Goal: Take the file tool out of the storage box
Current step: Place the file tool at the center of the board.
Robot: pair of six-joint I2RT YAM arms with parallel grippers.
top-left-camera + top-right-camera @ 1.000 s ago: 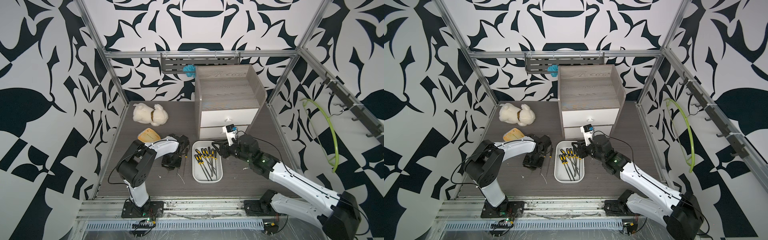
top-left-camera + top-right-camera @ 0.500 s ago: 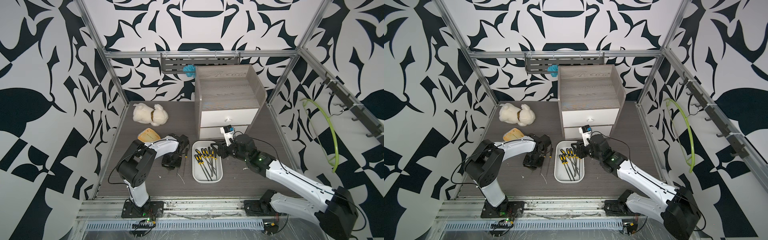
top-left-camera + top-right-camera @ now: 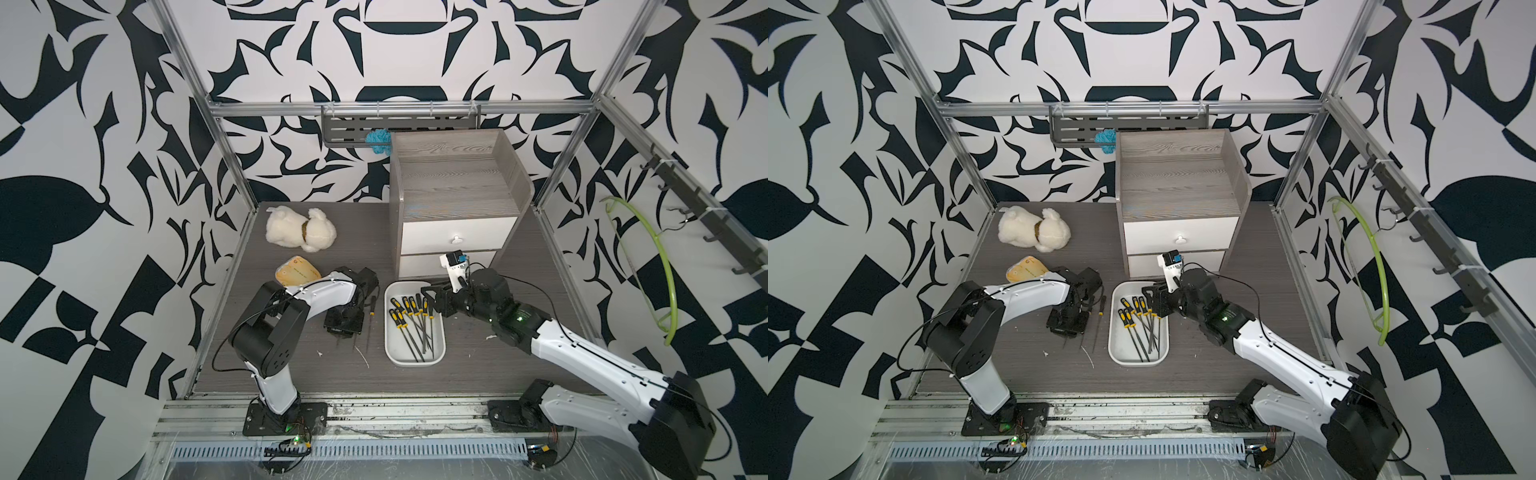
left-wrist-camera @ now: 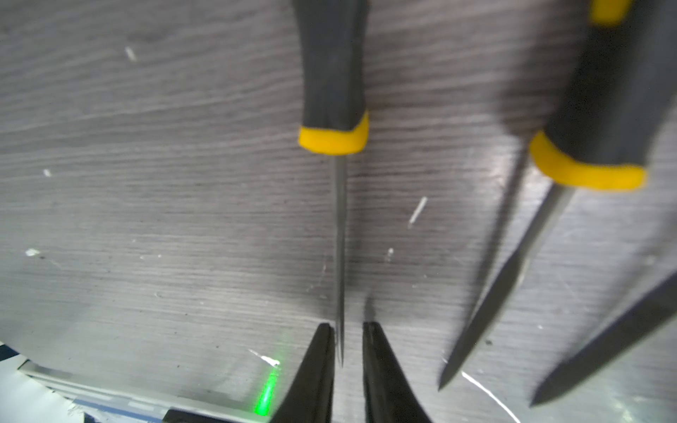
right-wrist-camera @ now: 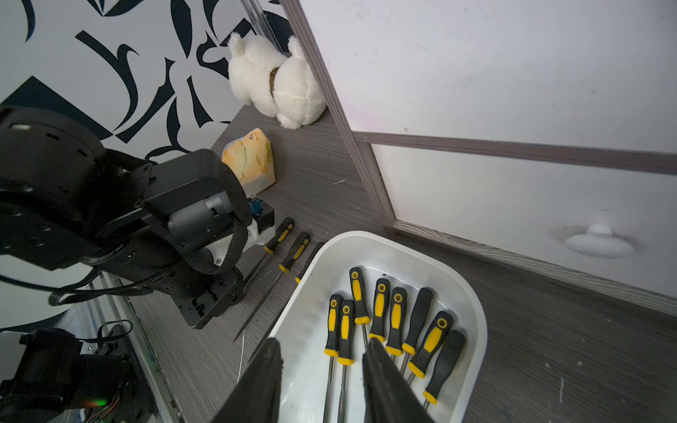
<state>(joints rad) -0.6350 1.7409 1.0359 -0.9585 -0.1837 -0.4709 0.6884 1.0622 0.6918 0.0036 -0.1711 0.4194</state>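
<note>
My right gripper will grip the middle file tool's handle (image 3: 406, 304) (image 5: 380, 304) in the row at the cabinet end of the storage box.
The storage box (image 3: 390, 332) (image 3: 1113, 336) (image 5: 474, 307) is a shallow white tray in front of the cabinet. Several black-and-yellow file tools (image 3: 411, 320) (image 3: 1142, 320) (image 5: 381, 311) lie in it. Three more files (image 5: 282, 234) (image 3: 371, 316) lie on the table left of it. My left gripper (image 4: 348, 329) (image 3: 344, 328) (image 3: 1067, 322) is low over the table, slightly open. The thin blade of one file (image 4: 340, 238) runs between its fingertips, close against one. My right gripper (image 5: 322, 351) (image 3: 432, 299) (image 3: 1152, 299) hovers open over the box's far end, holding nothing.
A grey wood-grain cabinet (image 3: 457, 187) with two white drawers stands just behind the box. A white plush toy (image 3: 301, 228) and a yellow packet (image 3: 297, 272) lie at the back left. A green hoop (image 3: 660, 257) hangs on the right wall.
My right gripper has shifted a little leftward over the box's far end. The left arm stays in place, and its jaws have parted slightly.
</note>
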